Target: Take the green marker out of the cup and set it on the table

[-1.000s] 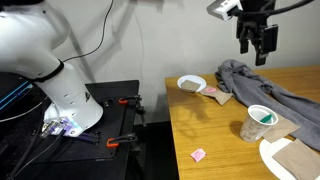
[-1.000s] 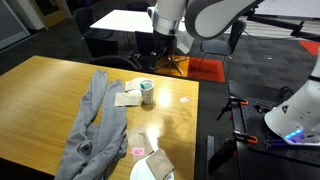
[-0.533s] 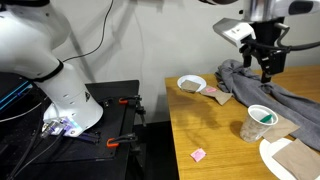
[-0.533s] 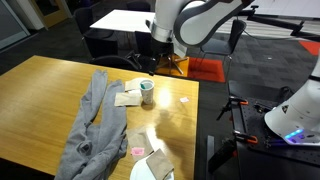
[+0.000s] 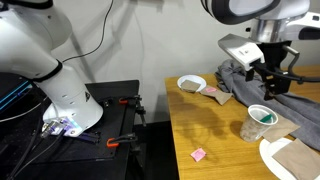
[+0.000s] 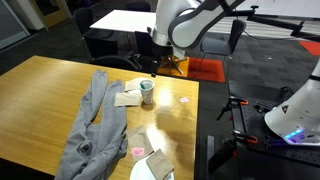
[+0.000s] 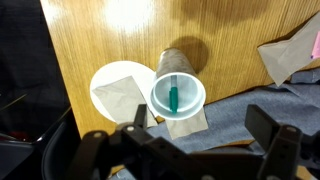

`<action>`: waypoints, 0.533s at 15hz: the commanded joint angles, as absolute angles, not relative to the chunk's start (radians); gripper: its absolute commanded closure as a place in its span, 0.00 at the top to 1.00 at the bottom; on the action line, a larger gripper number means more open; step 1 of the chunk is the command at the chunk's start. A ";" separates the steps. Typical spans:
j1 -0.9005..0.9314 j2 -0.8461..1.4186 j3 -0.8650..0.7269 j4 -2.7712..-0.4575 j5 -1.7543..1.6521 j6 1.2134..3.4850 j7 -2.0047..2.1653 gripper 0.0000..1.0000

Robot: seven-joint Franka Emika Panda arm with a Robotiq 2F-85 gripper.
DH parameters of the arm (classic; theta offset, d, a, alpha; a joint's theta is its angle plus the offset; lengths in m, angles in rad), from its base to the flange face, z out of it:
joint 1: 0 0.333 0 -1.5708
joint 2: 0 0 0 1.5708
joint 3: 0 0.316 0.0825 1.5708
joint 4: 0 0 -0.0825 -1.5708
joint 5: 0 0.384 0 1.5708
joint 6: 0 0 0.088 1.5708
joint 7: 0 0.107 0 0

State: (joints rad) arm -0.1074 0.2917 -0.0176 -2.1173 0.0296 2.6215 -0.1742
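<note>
I need to next lower my gripper into the cup's opening and close it on the green marker's upper end [image 5: 268,117] [image 7: 173,108].
The white cup [image 5: 258,123] stands on the wooden table [image 5: 210,130] with the green marker [image 5: 268,118] leaning inside it. In the wrist view the cup [image 7: 178,95] is seen from above, with the marker [image 7: 173,98] upright against its wall. My gripper [image 5: 268,86] hangs open and empty above the cup, a little behind it. In the wrist view its two dark fingers [image 7: 270,132] spread wide at the bottom edge, and the cup lies ahead of the gripper [image 7: 205,140]. The cup also shows in an exterior view [image 6: 147,93].
A grey cloth [image 5: 250,78] lies behind and beside the cup. A shallow white bowl [image 5: 191,83] stands at the table's far edge, a white plate [image 5: 270,155] with brown paper at the near edge. A pink scrap [image 5: 198,154] lies near the table's side edge.
My gripper has come down a little and still hangs well above the cup, a little behind it. The cup and marker have not moved.
</note>
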 commanded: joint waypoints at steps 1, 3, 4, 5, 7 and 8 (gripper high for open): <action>-0.105 0.294 -0.020 -2.117 0.030 2.620 -0.173 1.00; -0.103 0.294 -0.019 -2.117 0.029 2.620 -0.173 1.00; -0.102 0.294 -0.019 -2.116 0.029 2.620 -0.173 1.00; -0.102 0.294 -0.019 -2.117 0.029 2.620 -0.173 1.00; -0.102 0.294 -0.019 -2.117 0.029 2.620 -0.173 1.00; -0.100 0.299 -0.019 -2.112 0.028 2.617 -0.168 1.00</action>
